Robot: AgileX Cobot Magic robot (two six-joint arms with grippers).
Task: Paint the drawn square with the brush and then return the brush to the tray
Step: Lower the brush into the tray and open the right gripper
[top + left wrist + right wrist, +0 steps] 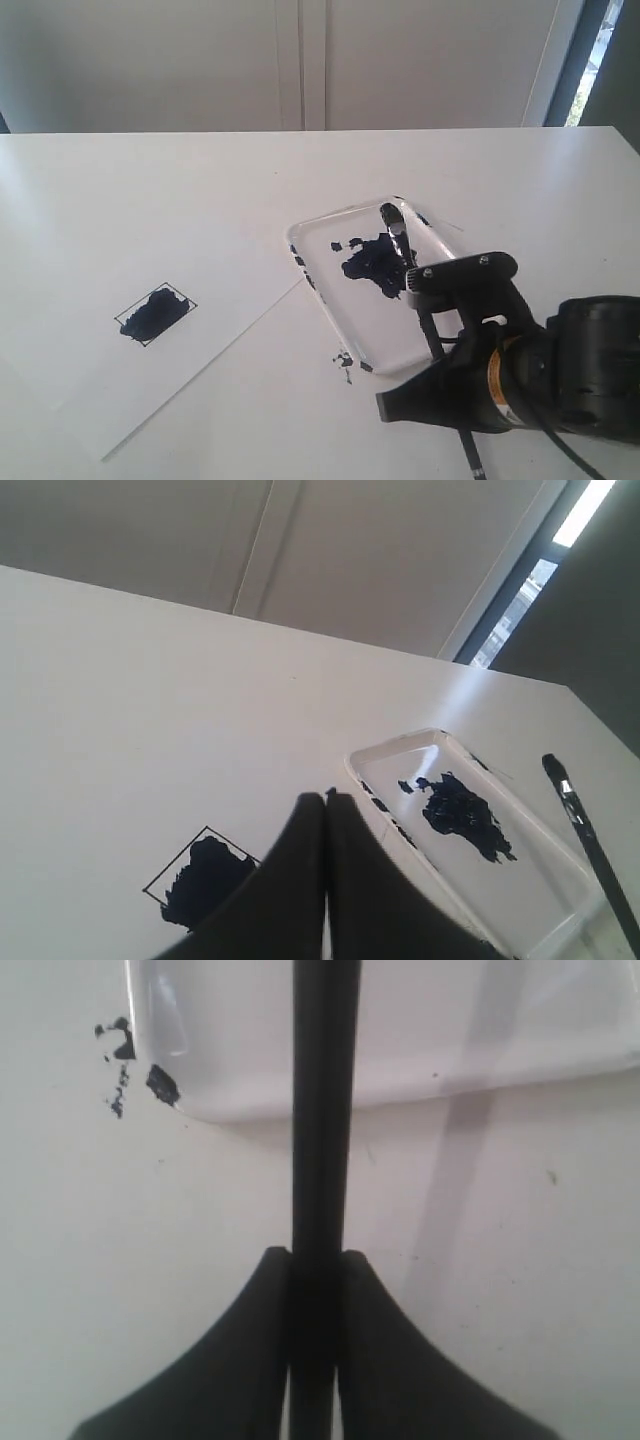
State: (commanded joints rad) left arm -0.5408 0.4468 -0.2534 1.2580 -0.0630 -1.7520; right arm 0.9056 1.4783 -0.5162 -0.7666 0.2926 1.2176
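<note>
The brush, which slants over the tray now, will be put down by my right gripper across the tray's near rim [416, 372] [362, 1118], with the brush's tip at the dark blue paint pool.
The brush [402, 243] slants over the tray [300, 245], its dark tip at the tray's far end; whether it touches I cannot tell. My right gripper [440, 375] is shut on the black handle [322, 1110] just outside the tray's near rim [450, 1050]; the fingertips [275, 1260] press it from both sides. The drawn square [155, 315] on the paper is blotched dark blue inside. My left gripper [326, 798] is shut on nothing, in front of the square [205, 875] and the tray [355, 760], out of the fixed camera's view. The brush [585, 830] shows beyond the tray there.
The white paper sheet [80, 370] lies at the front left, one corner near the tray. A dark blue paint pool [375, 260] sits in the tray. Small paint spatters [343, 358] mark the table by the tray's near corner [118, 1060]. A wall stands behind the table.
</note>
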